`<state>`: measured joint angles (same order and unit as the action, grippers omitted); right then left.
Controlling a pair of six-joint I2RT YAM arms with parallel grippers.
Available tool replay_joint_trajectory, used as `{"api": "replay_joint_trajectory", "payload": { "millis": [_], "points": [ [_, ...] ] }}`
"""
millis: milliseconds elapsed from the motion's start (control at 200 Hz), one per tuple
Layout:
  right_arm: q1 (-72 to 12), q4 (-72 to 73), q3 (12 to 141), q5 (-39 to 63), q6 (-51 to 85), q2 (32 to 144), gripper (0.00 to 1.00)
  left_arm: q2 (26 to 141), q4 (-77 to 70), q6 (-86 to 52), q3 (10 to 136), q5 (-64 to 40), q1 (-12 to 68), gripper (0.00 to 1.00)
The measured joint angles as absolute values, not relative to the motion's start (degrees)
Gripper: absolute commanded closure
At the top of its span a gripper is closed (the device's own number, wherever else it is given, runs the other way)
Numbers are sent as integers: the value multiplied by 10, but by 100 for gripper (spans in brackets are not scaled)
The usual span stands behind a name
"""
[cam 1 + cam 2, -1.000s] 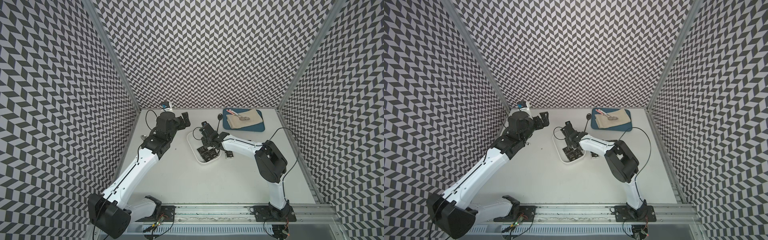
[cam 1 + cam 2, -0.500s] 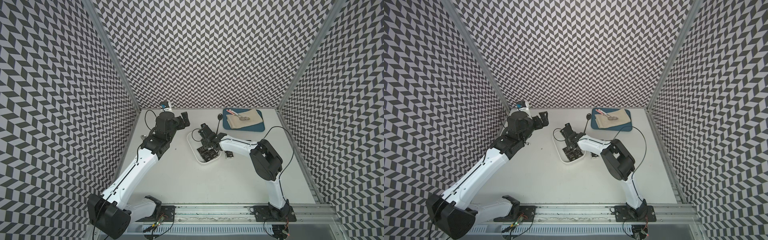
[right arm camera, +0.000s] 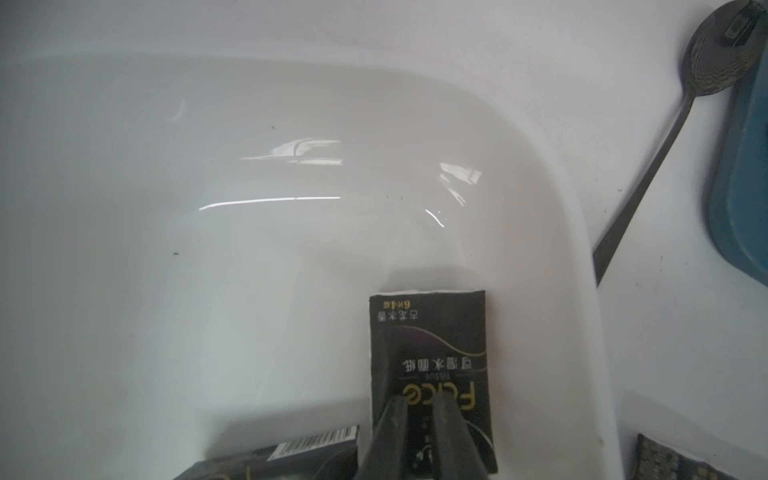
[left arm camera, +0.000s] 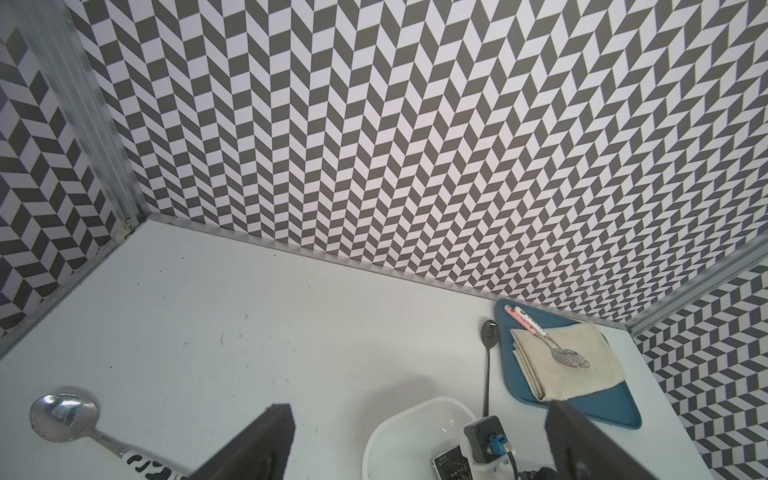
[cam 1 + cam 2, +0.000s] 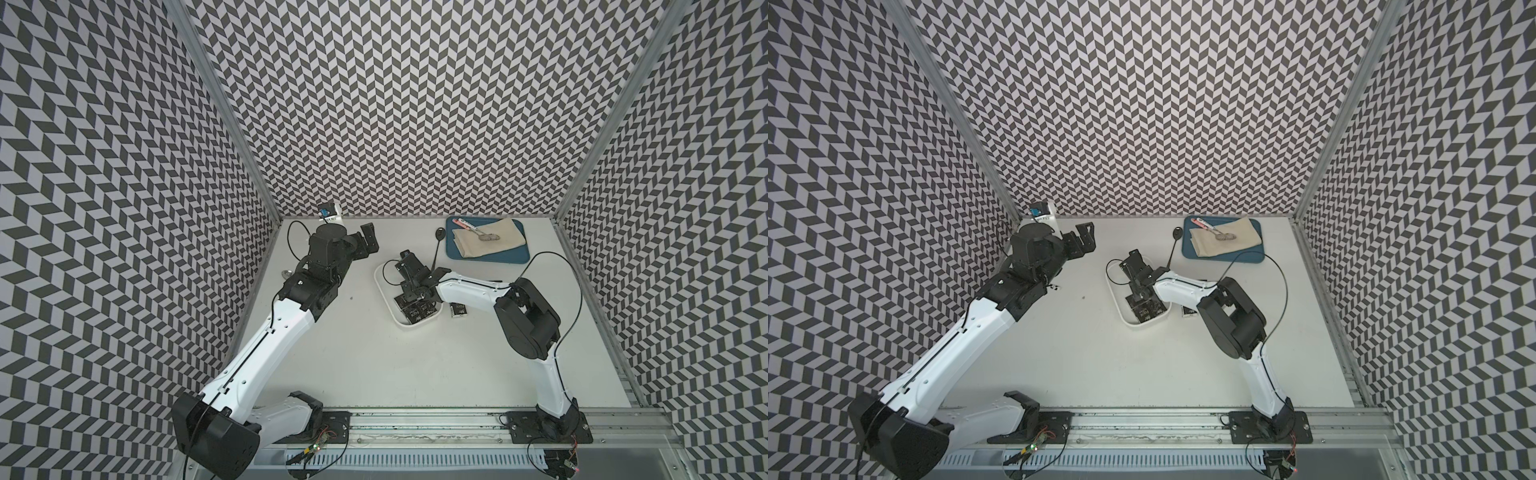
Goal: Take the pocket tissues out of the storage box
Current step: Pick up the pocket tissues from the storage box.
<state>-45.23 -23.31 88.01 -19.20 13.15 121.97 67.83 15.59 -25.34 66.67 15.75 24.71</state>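
Observation:
My right gripper needs to open wider next, as its fingers are close together over the packet's printed side, and then close on the packet's edge [image 3: 488, 384] and lift the packet out of the box.
The white storage box [image 5: 381, 286] [image 5: 1113, 291] sits mid-table with several black pocket tissues [image 5: 415, 316] [image 5: 1144, 309] in its near half. My right gripper [image 5: 413, 293] [image 5: 1140, 295] reaches down into the box. In the right wrist view its fingers [image 3: 399, 419] stand close together over the printed side of one packet [image 3: 428, 345], not gripping it. A second packet [image 3: 291, 453] lies beside it. One packet [image 5: 458, 321] [image 5: 1188, 311] lies on the table to the right of the box. My left gripper [image 5: 365, 241] [image 4: 417, 409] hangs open and empty at the back left.
A blue tray [image 5: 486, 257] with a beige cloth and a spoon stands at the back right. A black spoon [image 5: 436, 249] lies between the tray and the box. A silver spoon [image 4: 62, 411] lies near the left wall.
My right gripper has moved further into the box and its jaws have narrowed above a packet without gripping it. The left arm has not moved.

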Motion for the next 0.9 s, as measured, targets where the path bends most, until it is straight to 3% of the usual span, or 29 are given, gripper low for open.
{"api": "replay_joint_trajectory", "payload": {
  "millis": [200, 381, 656, 901],
  "points": [
    [-453, -223, 880, -179, 133, 1218, 64, 678, 156, -253, 667, 157, 247, 1],
    [-454, -216, 880, -177, 130, 1216, 60, 678, 156, -253, 667, 158, 247, 1],
    [-461, -220, 900, -181, 124, 1228, 59, 678, 156, -253, 667, 158, 243, 1],
    [-468, -229, 928, -215, 117, 1270, 64, 675, 156, -253, 667, 158, 237, 1]
  ]
}}
